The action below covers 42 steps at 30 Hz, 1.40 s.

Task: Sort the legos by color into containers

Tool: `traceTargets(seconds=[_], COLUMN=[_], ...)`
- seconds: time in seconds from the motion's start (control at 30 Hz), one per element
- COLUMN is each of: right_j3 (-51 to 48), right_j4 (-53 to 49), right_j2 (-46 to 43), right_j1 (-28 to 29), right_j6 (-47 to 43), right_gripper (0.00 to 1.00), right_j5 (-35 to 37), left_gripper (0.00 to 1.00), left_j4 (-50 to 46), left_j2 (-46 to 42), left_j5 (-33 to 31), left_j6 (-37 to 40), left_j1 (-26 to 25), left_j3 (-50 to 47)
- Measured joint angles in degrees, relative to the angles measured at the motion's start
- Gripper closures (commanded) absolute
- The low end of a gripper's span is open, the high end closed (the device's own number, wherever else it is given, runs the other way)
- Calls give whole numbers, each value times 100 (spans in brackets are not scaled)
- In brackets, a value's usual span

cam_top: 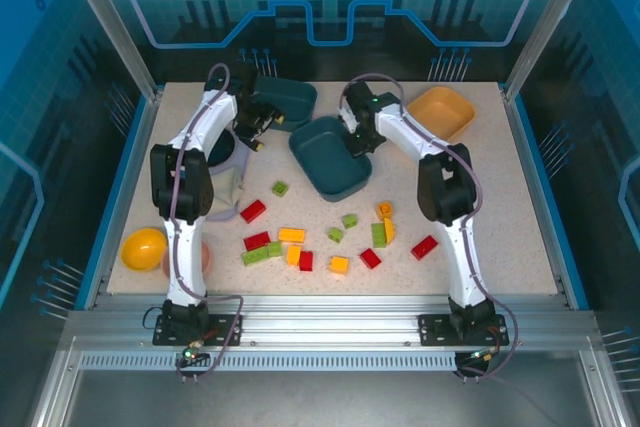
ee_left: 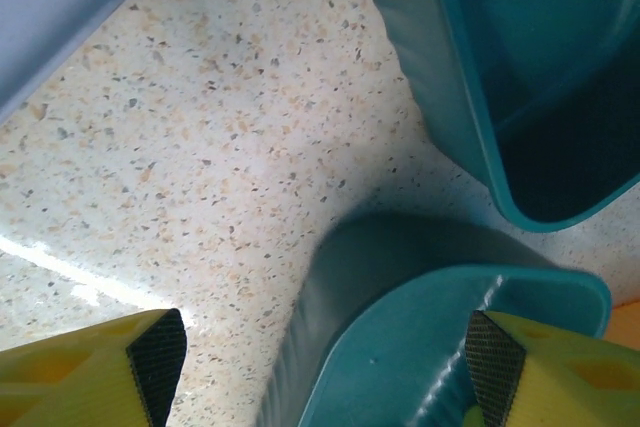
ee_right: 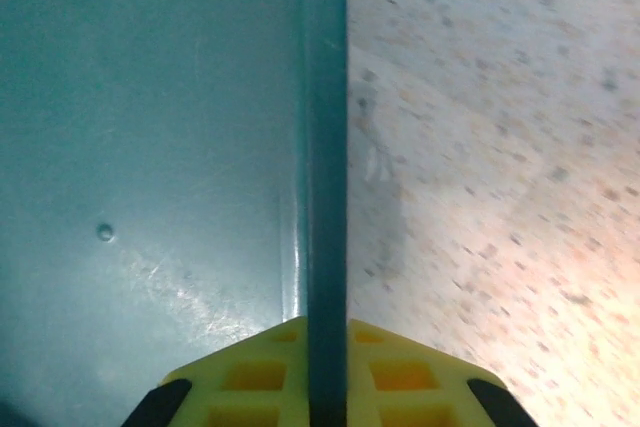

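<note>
The middle tray slants toward the back tray's corner, so next my right gripper draws it aside while my left gripper takes the back tray's side rim point(ee_left: 460, 67).
Red, yellow-orange and light green legos lie scattered across the near half of the table, among them a red one point(cam_top: 253, 210), a yellow one point(cam_top: 291, 235) and a green one point(cam_top: 350, 220). One dark teal tray point(cam_top: 292, 99) sits at the back, a second point(cam_top: 330, 162) in the middle, and an orange tray point(cam_top: 440, 112) at the back right. My left gripper point(cam_top: 262, 125) point(ee_left: 325, 357) is open and hovers above the table near the teal trays point(ee_left: 400, 347). My right gripper point(cam_top: 355, 139) point(ee_right: 325, 387) is shut on the middle tray's rim point(ee_right: 325, 147).
A lavender tray point(cam_top: 228, 159) point(ee_left: 60, 7) holding a black dish lies under the left arm. A yellow bowl point(cam_top: 143, 247) rests at the near left beside a pink bowl point(cam_top: 203, 259). The other teal tray point(ee_left: 470, 67) lies close to the left gripper.
</note>
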Motion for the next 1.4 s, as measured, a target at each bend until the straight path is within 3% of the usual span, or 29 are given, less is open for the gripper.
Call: traceTargets(seconds=[0.27,0.53,0.73,0.93,0.97,1.03,1.23,1.4], right_j3=[-828,-1012,-1012,-1169,-1198,-1239,-1263,-1314], right_j4=[42,-31,-28,-24,-28,-26,-17,17], right_j2=[-852,-920,-920,-925,-927,-927,-960,-1021], right_j1=[-699,-966,-966,-988,-999,-1025,-1067,-1067], right_j6=[435,1154,1443,1530,1545,1547,1550,1569], right_gripper=[97,99,99,100,100,100,100,100], right_j5=[173,146,107,85,81,83,-2,-136], left_gripper=[29,35,58,61,59,44,25,23], left_j4=[122,247,262,249,238,214,195,372], left_j2=[568,1145,1335,1399,1399,1399,1325,1235], left_j5=[61,63,-22,-59,-68,-96,-332,-380], left_j6=[-44,-35,15,221,264,354,404,31], left_j1=[0,-7,-9,-33,-37,-39,-59,-50], left_j3=[601,1021,1397,1521,1519,1519,1467,1462])
